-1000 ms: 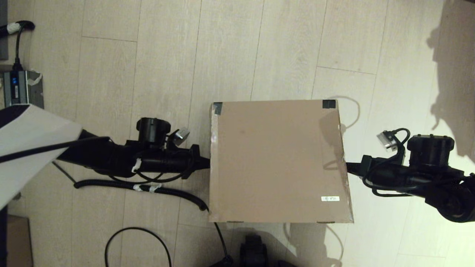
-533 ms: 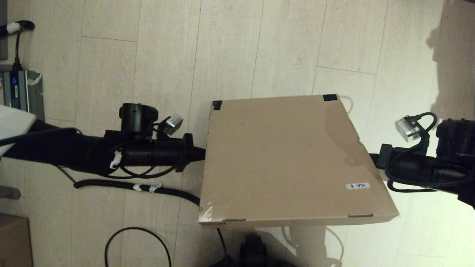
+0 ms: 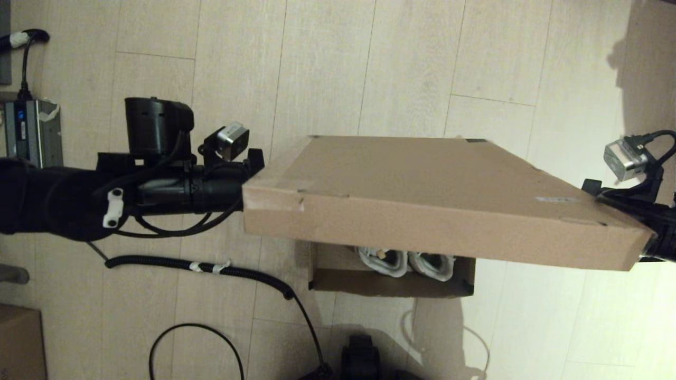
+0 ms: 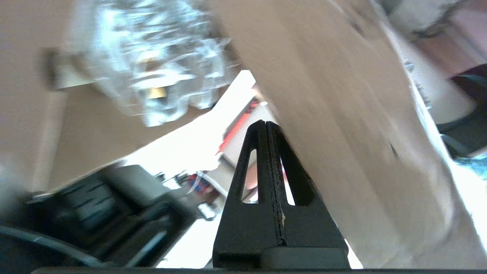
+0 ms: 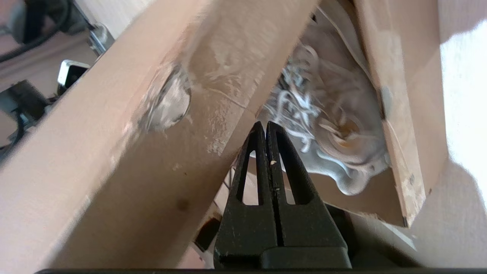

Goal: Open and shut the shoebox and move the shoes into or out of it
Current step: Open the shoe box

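I should next move my right gripper to the shoes' touching sides (image 3: 408, 257), between their openings, and close it there to pick up both white shoes together.
The shoebox lid (image 3: 422, 184) is raised and tilted over the box base (image 3: 391, 282), which stands on the floor. Inside the base lie the two white shoes (image 3: 404, 263), heels showing under the lid's front edge. My left gripper (image 4: 265, 123) is shut and empty, its tips against the underside of the lid's left edge. My right gripper (image 5: 265, 125) is also shut and empty, and it sits under the lid's right edge. The laced tops of the shoes (image 5: 335, 125) show past it. In the head view the lid hides both sets of fingertips.
A coiled black cable (image 3: 200, 266) and a loop of cable (image 3: 195, 348) lie on the wooden floor at the left. A grey power unit (image 3: 29, 132) sits at the far left. A smaller brown box (image 3: 18, 343) is at the lower left.
Both arms rose and lifted the lid from flat on the box to steeply tilted. The box interior and the shoes have come into view.
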Controlling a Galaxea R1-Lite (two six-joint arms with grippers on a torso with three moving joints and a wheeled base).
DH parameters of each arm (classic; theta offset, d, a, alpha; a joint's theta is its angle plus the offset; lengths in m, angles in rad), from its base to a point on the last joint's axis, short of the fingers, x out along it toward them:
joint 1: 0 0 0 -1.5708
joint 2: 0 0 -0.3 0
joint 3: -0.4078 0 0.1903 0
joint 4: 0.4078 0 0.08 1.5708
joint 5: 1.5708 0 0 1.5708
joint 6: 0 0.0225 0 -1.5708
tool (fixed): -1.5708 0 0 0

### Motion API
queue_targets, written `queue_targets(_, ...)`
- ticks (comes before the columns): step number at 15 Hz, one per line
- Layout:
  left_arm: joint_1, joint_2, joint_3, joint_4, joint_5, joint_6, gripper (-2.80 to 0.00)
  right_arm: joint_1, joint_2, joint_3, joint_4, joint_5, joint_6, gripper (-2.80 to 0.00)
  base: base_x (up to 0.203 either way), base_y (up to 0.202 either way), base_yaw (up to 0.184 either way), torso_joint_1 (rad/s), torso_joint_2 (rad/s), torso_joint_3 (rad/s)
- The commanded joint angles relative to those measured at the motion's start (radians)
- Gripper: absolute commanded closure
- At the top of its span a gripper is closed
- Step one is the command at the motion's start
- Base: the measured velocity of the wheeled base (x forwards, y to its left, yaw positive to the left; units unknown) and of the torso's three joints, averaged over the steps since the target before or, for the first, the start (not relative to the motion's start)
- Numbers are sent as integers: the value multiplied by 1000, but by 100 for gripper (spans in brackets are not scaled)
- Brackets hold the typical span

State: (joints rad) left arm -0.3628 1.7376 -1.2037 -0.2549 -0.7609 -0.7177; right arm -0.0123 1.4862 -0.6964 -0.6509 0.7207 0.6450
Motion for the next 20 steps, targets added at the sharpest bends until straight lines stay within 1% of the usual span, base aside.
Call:
queue_targets(1,-11,-47,-36,-8,-3,-16,0,-4,-39,-4,-7,-6,14,0,0,0,0,0,0,0)
queue_targets(2,-11,-47,-59,-10,-1,-17,0,-6,-41,-13,-9,-32,23,0,0,0,0,0,0,0)
queue_targets(4,-11,-36,-103,-19,33,-17,0,-7,-45,-40,-12,-119,28,0,0,0,0,0,0,0)
queue_targets(6,-11,-10,-139,-36,50,-17,0,-10,-50,-76,-12,-161,44,0,0,0,0,0,0,0)
queue_targets(8,-11,33,-182,-57,51,-17,0,-33,-65,-120,-13,-213,66,0,0,0,0,0,0,0)
queue_targets(11,-11,103,-249,-68,51,-16,0,-84,-71,-214,-11,-295,69,0,0,0,0,0,0,0)
queue_targets(13,-11,171,-313,-69,58,-14,0,-92,-103,-236,-5,-314,61,0,0,0,0,0,0,0)
queue_targets(15,-11,245,-416,-67,97,-12,0,-92,-126,-238,-1,-314,50,0,0,0,0,0,0,0)
queue_targets(17,-8,304,-520,-57,123,-11,0,-94,-123,-278,4,-315,39,0,0,0,0,0,0,0)
queue_targets(18,-4,309,-539,-45,133,-10,0,-91,-123,-289,27,-308,-15,0,0,0,0,0,0,0)
queue_targets(19,-3,284,-538,-23,143,-10,0,-72,-126,-289,81,-301,-118,0,0,0,0,0,0,0)
queue_targets(20,-2,237,-534,22,162,-8,0,-26,-129,-289,183,-297,-246,0,0,0,0,0,0,0)
